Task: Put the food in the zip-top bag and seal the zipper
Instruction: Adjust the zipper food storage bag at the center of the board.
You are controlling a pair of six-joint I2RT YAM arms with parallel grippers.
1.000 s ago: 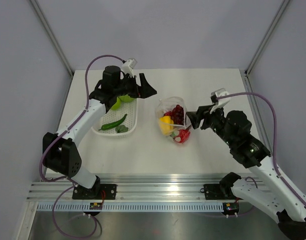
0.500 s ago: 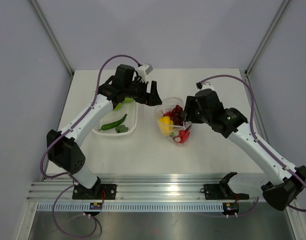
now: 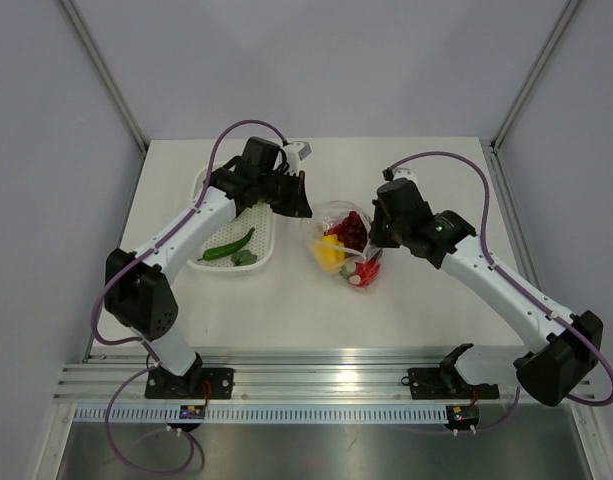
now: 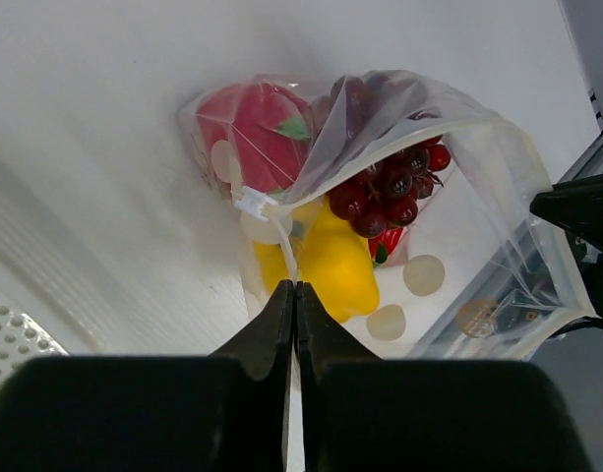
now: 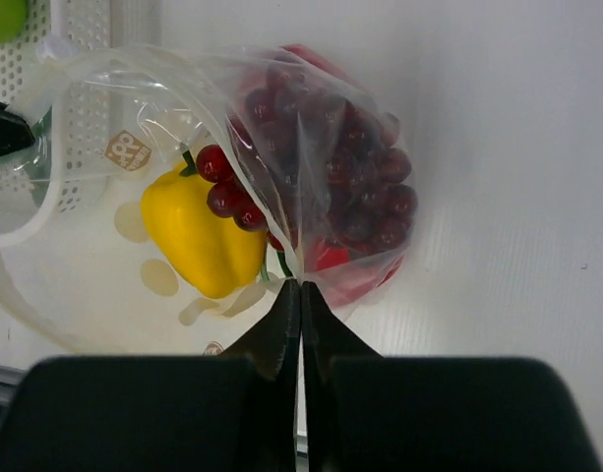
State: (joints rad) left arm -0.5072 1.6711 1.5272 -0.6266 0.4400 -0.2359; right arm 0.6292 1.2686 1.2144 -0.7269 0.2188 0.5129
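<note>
I am pinching the zipper beside the white slider with my left gripper, so I will open it, back off and close it on the slider itself (image 4: 253,203) before sealing the bag.
The zip-top bag (image 3: 344,245) lies in the middle of the table with its mouth held wide. Inside it are a yellow pepper (image 4: 332,264), a dark red grape bunch (image 4: 392,189) and a red strawberry (image 4: 255,135). My left gripper (image 4: 296,286) is shut on the zipper (image 4: 284,248) just below its white slider (image 4: 254,204), at the bag's left side (image 3: 302,209). My right gripper (image 5: 301,283) is shut on the opposite edge of the mouth, beside the pepper (image 5: 204,241) and grapes (image 5: 360,172), at the bag's right side (image 3: 377,236).
A white slotted basket (image 3: 270,248) stands left of the bag under my left arm. It holds a green chili (image 3: 227,246) and another green piece (image 3: 245,259). The basket's rim (image 5: 80,103) lies just left of the bag's mouth.
Both arms moved in to the bag from either side. Both grippers went from open to shut on the edges of its mouth.
</note>
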